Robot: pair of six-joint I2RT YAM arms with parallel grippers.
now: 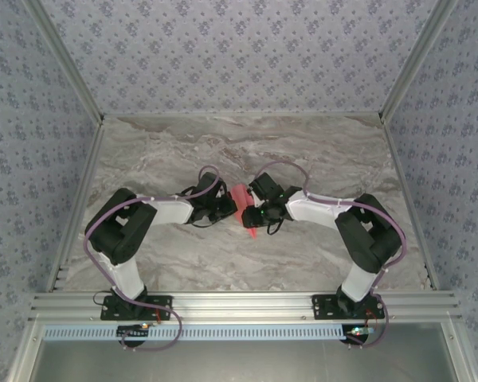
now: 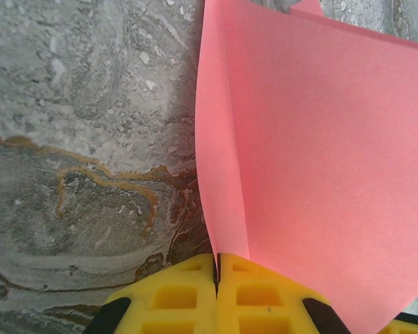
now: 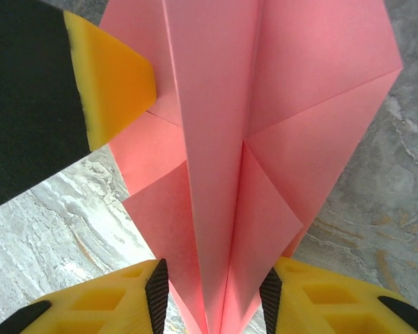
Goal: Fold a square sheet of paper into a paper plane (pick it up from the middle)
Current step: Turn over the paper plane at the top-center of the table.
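The paper plane's small flaps flare out from its centre fold. Next, my right gripper pinches both flaps flat against the centre fold (image 3: 212,202) before it carries the plane.
The salmon-pink sheet of paper (image 1: 239,197), folded into a paper plane shape with a centre crease and diagonal flaps, hangs above the table's middle between both arms. My left gripper (image 2: 217,268) is shut on an edge of the paper (image 2: 320,174), its yellow fingers pressed together on a fold. My right gripper (image 3: 212,292) is open, its ribbed pads standing on either side of the folded paper (image 3: 230,139) with small gaps. In the right wrist view the left gripper's yellow fingertip (image 3: 115,83) presses on the paper's upper left flap.
The marble table (image 1: 303,151) lies below the paper, walled by patterned panels on three sides. An aluminium rail (image 1: 239,304) carries both arm bases at the near edge. The two arms' elbows (image 1: 123,227) (image 1: 370,231) stick out to either side.
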